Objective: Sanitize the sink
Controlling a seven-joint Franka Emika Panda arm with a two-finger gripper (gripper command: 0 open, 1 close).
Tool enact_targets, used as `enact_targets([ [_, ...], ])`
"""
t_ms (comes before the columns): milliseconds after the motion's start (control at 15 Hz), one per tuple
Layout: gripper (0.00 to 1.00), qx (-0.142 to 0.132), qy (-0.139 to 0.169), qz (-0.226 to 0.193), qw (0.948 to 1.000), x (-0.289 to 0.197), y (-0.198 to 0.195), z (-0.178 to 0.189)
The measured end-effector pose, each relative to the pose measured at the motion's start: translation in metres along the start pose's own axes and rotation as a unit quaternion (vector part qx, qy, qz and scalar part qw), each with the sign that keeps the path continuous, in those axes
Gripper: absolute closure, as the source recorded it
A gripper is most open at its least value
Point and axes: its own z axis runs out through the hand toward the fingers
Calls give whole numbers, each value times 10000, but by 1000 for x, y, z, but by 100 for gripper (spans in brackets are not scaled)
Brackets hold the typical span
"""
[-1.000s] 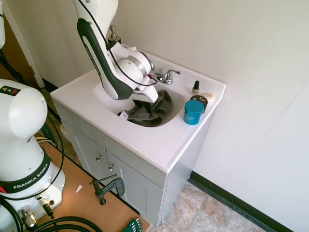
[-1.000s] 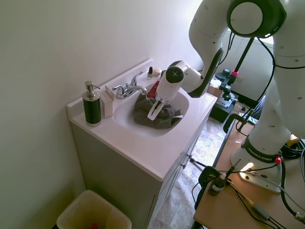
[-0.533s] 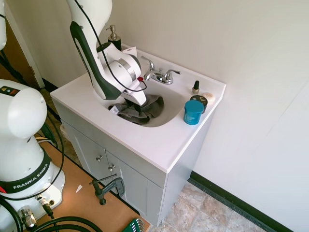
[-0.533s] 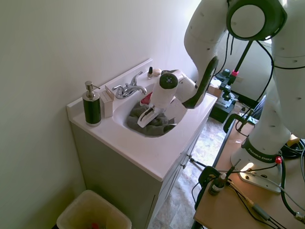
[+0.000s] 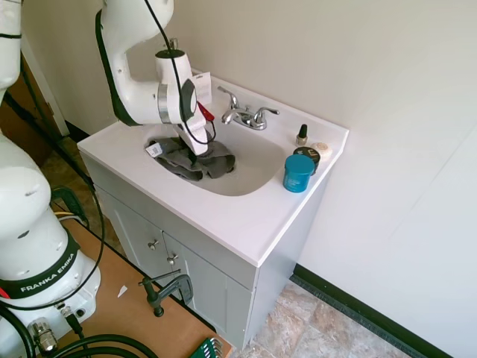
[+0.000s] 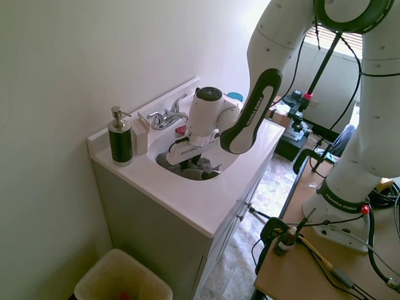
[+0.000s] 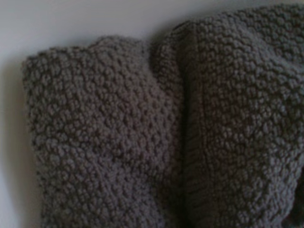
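The grey cloth will be released on the white vanity top beside the basin [image 5: 134, 140], at the soap dispenser's end.
The sink [image 5: 246, 216] is a glossy white vanity top with an oval basin [image 5: 250, 168] and a chrome two-handle faucet [image 5: 246, 115]. A grey knobbly cloth [image 5: 190, 160] lies bunched at the basin's edge, on the side by the soap dispenser. My gripper [image 5: 198, 151] points down into that cloth and is shut on it. From the other side, the gripper [image 6: 177, 157] holds the cloth [image 6: 199, 170] down in the basin near the sink's soap dispenser end. The cloth [image 7: 156, 142] nearly fills the wrist view, with white sink surface [image 7: 71, 19] beyond it. The drain is hidden.
A dark soap dispenser [image 6: 119, 137] and a small white box [image 6: 141, 133] stand at one back corner. A teal jar [image 5: 299, 173], a black-lidded jar [image 5: 307, 154] and a small bottle [image 5: 302, 135] stand at the other end. A waste bin [image 6: 122, 281] sits on the floor.
The gripper has dragged the cloth across the basin, from the middle towards the soap dispenser end. The cloth is now more bunched up at the basin's edge.
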Motion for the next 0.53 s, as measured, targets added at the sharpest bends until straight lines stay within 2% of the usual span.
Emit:
enact_targets([
  [133,100,-45,-388,219,9990,-1,-6,-9],
  [267,100,-62,-831,420,9956,2,-12,-18],
  [400,100,-56,-1350,562,9892,7,-19,-30],
  [533,100,-15,-1922,620,9794,12,-22,-44],
])
